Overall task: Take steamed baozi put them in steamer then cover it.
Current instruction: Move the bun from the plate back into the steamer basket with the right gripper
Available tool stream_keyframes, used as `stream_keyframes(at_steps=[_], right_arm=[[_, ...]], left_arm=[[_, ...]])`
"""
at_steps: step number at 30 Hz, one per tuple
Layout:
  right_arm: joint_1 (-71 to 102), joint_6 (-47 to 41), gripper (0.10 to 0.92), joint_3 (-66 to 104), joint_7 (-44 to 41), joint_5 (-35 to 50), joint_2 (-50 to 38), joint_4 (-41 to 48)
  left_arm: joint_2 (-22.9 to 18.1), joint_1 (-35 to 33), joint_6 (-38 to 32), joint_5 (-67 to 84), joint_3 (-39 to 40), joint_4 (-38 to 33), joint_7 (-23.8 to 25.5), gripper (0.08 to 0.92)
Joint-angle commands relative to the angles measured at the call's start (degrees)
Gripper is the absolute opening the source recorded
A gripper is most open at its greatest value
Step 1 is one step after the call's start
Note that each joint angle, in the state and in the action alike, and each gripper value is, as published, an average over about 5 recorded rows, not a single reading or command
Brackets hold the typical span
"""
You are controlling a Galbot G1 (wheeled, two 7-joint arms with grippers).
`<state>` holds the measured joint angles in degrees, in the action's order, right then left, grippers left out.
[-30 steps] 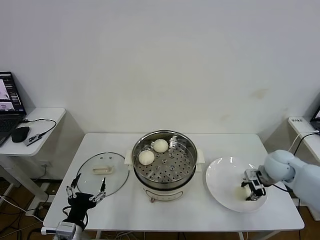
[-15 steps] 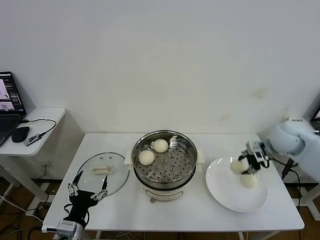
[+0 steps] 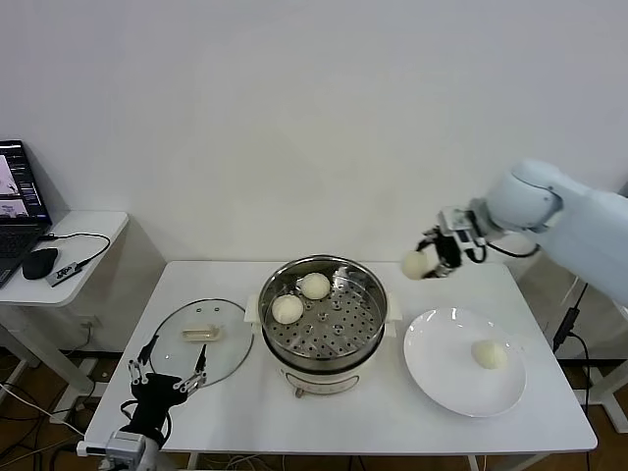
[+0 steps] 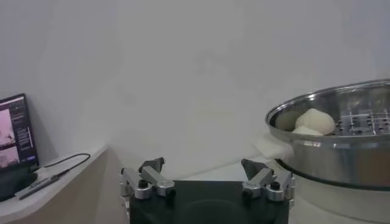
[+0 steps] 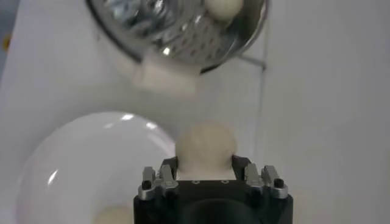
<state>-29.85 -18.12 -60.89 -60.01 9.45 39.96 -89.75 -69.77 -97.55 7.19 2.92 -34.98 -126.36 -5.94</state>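
I will release the baozi from my right gripper onto the steamer's perforated tray (image 3: 311, 332), setting it just in front of the two baozi that are there.
My right gripper (image 3: 430, 259) (image 5: 205, 162) is shut on a cream-white baozi (image 3: 416, 264) (image 5: 205, 145) and holds it in the air, just right of the steamer (image 3: 323, 369) (image 5: 183, 45) and behind the white plate (image 3: 437, 368). Two baozi (image 3: 287, 308) (image 3: 314, 286) lie on the steamer's perforated tray at its left and far side. One more baozi (image 3: 488, 354) rests on the plate. The glass cover (image 3: 201, 339) lies flat on the table left of the steamer. My left gripper (image 3: 167, 377) (image 4: 204, 170) waits open and empty at the front left, by the cover's near edge.
A side table (image 3: 69, 235) at the far left carries a laptop (image 3: 18, 201), a mouse and cables. The white wall stands close behind the work table. Another small table edge shows at the far right.
My right gripper has lifted a baozi off the plate and carried it up and leftward to beside the steamer. One baozi stays on the plate. The left arm has barely moved.
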Motion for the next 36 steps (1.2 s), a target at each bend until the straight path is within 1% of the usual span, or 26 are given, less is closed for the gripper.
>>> stream_keyframes(at_steps=[1,3,8,15,22,29,36], right_arm=[[-2.75,4.43,0.568,-6.92,5.69,9.28,12.66,-0.30],[-1.06,6.22,0.568,-7.79,6.33,8.48,13.80,-0.54],[1.44,11.91,0.568,-9.94,6.04,1.41,15.87,-0.82],[3.36,18.51,0.568,-11.65,5.69,-6.94,16.32,-1.51],[4.63,23.01,0.568,-11.61,6.47,-14.13,17.61,-0.66],[4.88,24.94,0.568,-11.55,6.88,-16.19,19.10,0.62],[5.35,24.56,0.568,-11.49,7.18,-15.54,20.09,0.65]], left_arm=[[-0.11,-0.16,0.02,0.13,-0.33,-0.24,0.01,0.823],[-0.27,-0.37,0.02,0.14,-0.64,-0.50,0.01,0.823],[-0.52,-0.71,0.07,0.40,-1.46,-0.91,0.02,0.823],[-0.65,-0.69,0.16,0.59,-1.94,-0.91,0.03,0.823],[-0.84,-0.44,0.14,0.66,-2.02,-0.57,0.03,0.823],[-0.91,-0.36,0.09,0.82,-2.15,-0.41,0.03,0.823],[-1.10,-0.36,-0.01,0.90,-2.23,-0.33,0.02,0.823]])
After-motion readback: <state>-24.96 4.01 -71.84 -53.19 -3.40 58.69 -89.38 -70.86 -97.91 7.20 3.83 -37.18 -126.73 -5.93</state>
